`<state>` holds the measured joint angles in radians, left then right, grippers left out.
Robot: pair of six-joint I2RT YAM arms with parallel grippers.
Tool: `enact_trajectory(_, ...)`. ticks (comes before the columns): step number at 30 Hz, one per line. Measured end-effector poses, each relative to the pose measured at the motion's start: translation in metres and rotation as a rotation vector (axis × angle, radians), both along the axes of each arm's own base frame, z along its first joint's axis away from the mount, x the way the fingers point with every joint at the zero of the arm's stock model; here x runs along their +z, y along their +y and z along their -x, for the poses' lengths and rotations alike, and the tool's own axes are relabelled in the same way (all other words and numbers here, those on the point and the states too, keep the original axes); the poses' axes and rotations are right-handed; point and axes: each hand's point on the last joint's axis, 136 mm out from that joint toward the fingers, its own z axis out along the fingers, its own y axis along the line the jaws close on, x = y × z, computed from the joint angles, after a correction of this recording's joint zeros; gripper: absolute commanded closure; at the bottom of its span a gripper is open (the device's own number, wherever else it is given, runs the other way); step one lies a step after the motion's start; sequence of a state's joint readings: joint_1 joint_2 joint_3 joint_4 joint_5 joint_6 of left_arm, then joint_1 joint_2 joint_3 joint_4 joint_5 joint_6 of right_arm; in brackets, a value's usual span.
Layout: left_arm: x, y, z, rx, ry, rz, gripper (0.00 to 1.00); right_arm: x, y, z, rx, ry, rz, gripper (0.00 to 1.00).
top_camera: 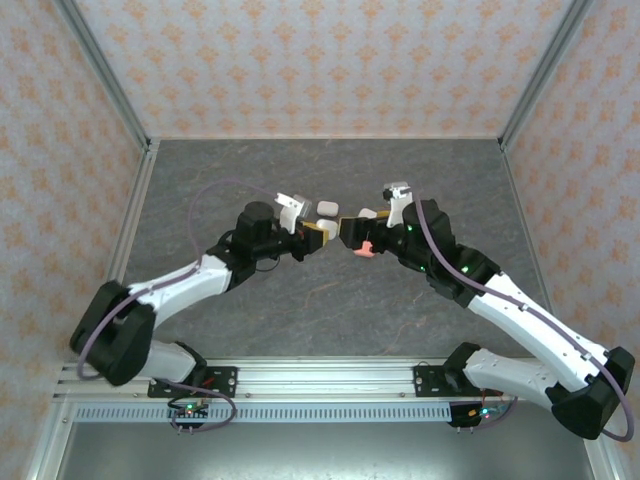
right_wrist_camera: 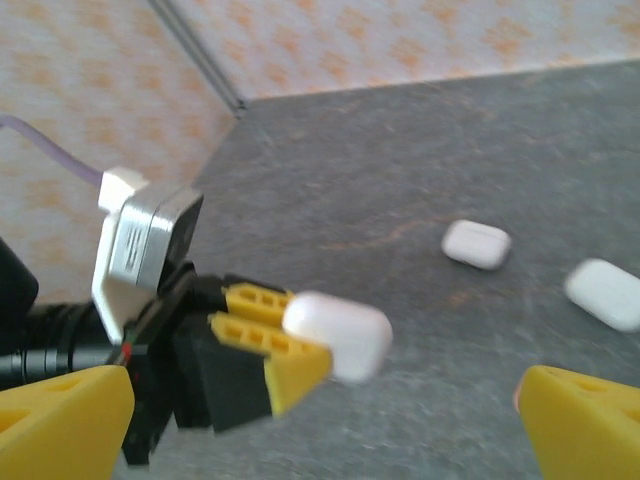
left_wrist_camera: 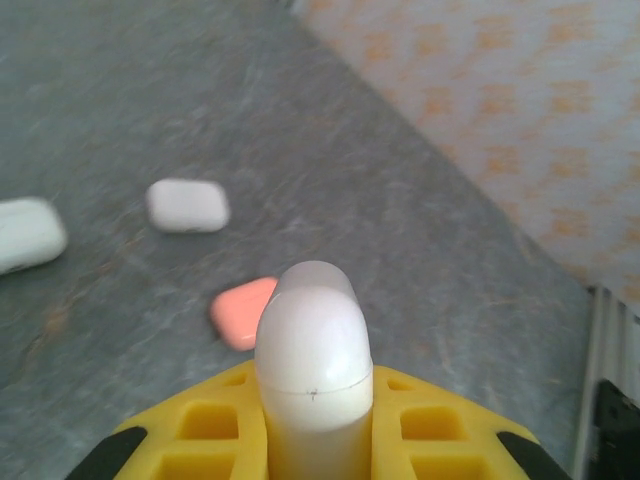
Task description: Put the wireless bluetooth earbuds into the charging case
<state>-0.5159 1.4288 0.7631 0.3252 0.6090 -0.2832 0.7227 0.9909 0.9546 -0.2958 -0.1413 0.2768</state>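
Note:
Next, my left gripper lets go of the white charging case on the grey table [top_camera: 328, 248] [left_wrist_camera: 105, 375], next to the salmon-pink case.
My left gripper [left_wrist_camera: 313, 410] is shut on a white charging case [left_wrist_camera: 313, 350], which stands upright between its yellow fingers [left_wrist_camera: 205, 430] with its lid closed. From the right wrist view that same white case [right_wrist_camera: 338, 335] sticks out of the left gripper's fingertips [right_wrist_camera: 285, 365]. My right gripper [right_wrist_camera: 325, 400] is open wide, with nothing between its fingers, and faces the held case from close by. In the top view the left gripper [top_camera: 322, 232] and right gripper [top_camera: 352, 236] nearly meet over the middle of the table. The earbuds are out of view.
A salmon-pink case [left_wrist_camera: 240, 310] lies on the grey table [top_camera: 300, 310] just under the grippers. Two more white cases [right_wrist_camera: 476, 244] [right_wrist_camera: 605, 293] lie a little farther back. Patterned walls with metal corner posts [top_camera: 140, 130] enclose the table.

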Motion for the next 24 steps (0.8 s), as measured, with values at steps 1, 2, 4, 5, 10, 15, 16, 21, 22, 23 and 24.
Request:
enact_trajectory(1,-0.01,0.001,-0.008,0.014,0.03,-0.009,1.0,-0.006,-0.004,-0.001,-0.019,0.01,0.013,0.01)
enact_trajectory(2,-0.022,0.002,-0.015,0.026,0.063,-0.021,1.0,-0.011,-0.007,-0.003,-0.036,0.019,0.024,0.01)
enact_trajectory(4,-0.04,0.001,-0.024,0.038,0.12,-0.043,1.0,-0.019,-0.012,-0.005,-0.062,0.031,0.042,0.01)
enact_trajectory(5,-0.048,-0.001,-0.027,0.04,0.145,-0.052,1.0,-0.022,-0.015,-0.005,-0.073,0.037,0.049,0.01)
enact_trajectory(10,-0.075,-0.006,-0.037,0.05,0.23,-0.08,1.0,-0.031,-0.018,-0.01,-0.096,0.054,0.076,0.01)
enact_trajectory(15,-0.099,-0.008,-0.041,0.062,0.302,-0.101,0.96,-0.046,-0.017,-0.013,-0.099,0.087,0.122,0.01)
enact_trajectory(16,-0.104,-0.008,-0.042,0.065,0.316,-0.105,0.95,-0.049,-0.017,-0.014,-0.098,0.092,0.132,0.01)
enact_trajectory(21,-0.122,-0.008,-0.041,0.074,0.368,-0.121,0.89,-0.06,-0.017,-0.016,-0.095,0.114,0.165,0.01)
enact_trajectory(22,-0.124,-0.008,-0.04,0.074,0.374,-0.125,0.86,-0.062,-0.016,-0.017,-0.093,0.118,0.171,0.01)
enact_trajectory(23,-0.125,-0.008,-0.04,0.074,0.379,-0.128,0.81,-0.063,-0.016,-0.016,-0.093,0.121,0.175,0.01)
enact_trajectory(24,-0.126,-0.008,-0.041,0.074,0.38,-0.129,0.77,-0.064,-0.017,-0.017,-0.093,0.123,0.177,0.01)
